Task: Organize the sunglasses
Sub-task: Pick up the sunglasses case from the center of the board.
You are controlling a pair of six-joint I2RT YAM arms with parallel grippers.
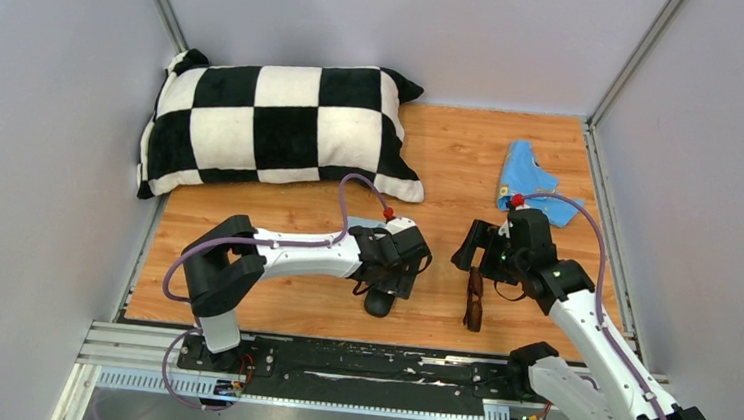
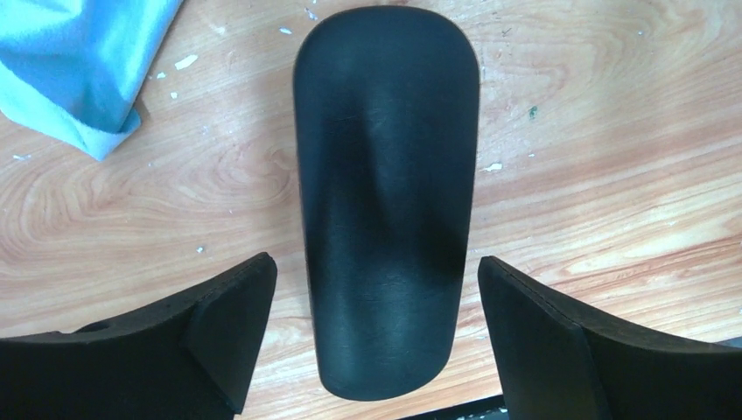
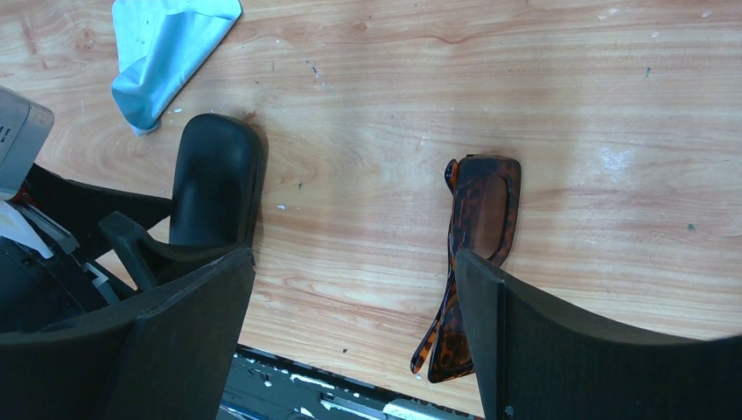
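Observation:
The black case is lying shut, so next my left gripper grips the case's sides (image 2: 311, 271) and lifts it to my right gripper before the sunglasses go in.
The dark brown tortoise sunglasses (image 1: 474, 300) lie folded on the wooden table near its front edge. In the right wrist view they (image 3: 483, 206) run partly under the right finger. My right gripper (image 1: 476, 260) (image 3: 353, 255) is open and empty above them. The black oblong case (image 1: 378, 301) lies shut to their left and also shows in the right wrist view (image 3: 214, 179). My left gripper (image 1: 395, 272) (image 2: 374, 262) is open, with one finger on each side of the case (image 2: 385, 201), not touching it.
A grey-blue cloth (image 1: 536, 183) lies crumpled near the middle, just behind the case, and also shows in both wrist views (image 2: 79, 61) (image 3: 166, 44). A black-and-white checked pillow (image 1: 274, 127) fills the back left. The black base rail (image 1: 366, 365) runs along the front edge.

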